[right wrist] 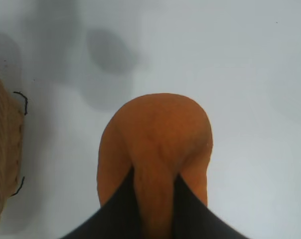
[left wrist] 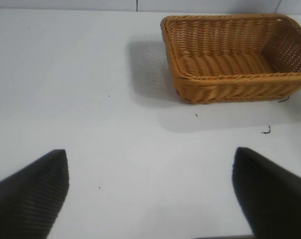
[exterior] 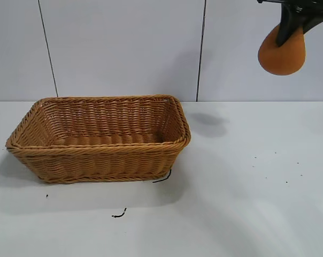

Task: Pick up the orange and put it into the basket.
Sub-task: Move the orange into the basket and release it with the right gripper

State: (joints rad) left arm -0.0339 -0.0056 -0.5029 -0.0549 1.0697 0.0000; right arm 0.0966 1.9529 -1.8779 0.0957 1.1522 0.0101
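My right gripper will let go of the orange in the middle of the wicker basket (exterior: 107,136), just behind the basket's front rim.
The orange (exterior: 282,52) is a dull-orange teardrop lump hanging high above the table at the upper right, held by its narrow end in my right gripper (exterior: 290,29), which is shut on it. In the right wrist view the orange (right wrist: 155,134) fills the middle, pinched between the black fingers (right wrist: 120,209). The wicker basket (exterior: 97,160) sits on the table at the left, well to the left of and below the orange; it looks empty. It also shows in the left wrist view (left wrist: 230,84). My left gripper (left wrist: 150,186) is open and empty over bare table, away from the basket.
The white table (exterior: 247,203) spreads around the basket. Small black scraps (exterior: 118,214) lie in front of the basket, one at its front right corner (exterior: 162,176). A tiled wall (exterior: 124,48) stands behind. The basket's edge (right wrist: 1,149) shows in the right wrist view.
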